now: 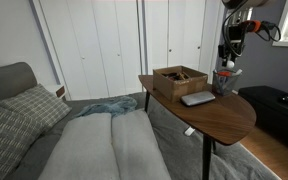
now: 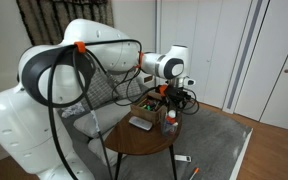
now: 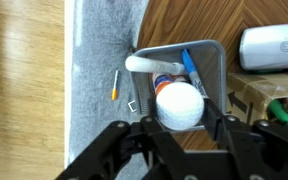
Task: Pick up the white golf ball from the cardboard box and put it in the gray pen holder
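Observation:
My gripper will let go of the white golf ball on the pens inside the gray pen holder [image 1: 228,69] [image 3: 168,104], beside the blue pen.
The white golf ball [image 3: 179,104] sits between the fingers of my gripper [image 3: 182,120], which is shut on it. It hangs directly over the gray pen holder [image 3: 209,60], a small mesh cup with pens inside. In both exterior views the gripper [image 1: 227,60] [image 2: 170,100] points down just above the pen holder [image 1: 224,80] [image 2: 169,125] at the table's end. The cardboard box [image 1: 179,78] [image 2: 147,104] stands beside it on the table; its corner shows in the wrist view [image 3: 246,95].
A flat gray slab [image 1: 197,98] [image 2: 141,123] lies on the round wooden table [image 1: 219,118] next to the box. A white device [image 3: 274,47] lies by the holder. An orange pen [image 3: 114,85] lies on the gray carpet below. A bed [image 1: 44,130] stands beside the table.

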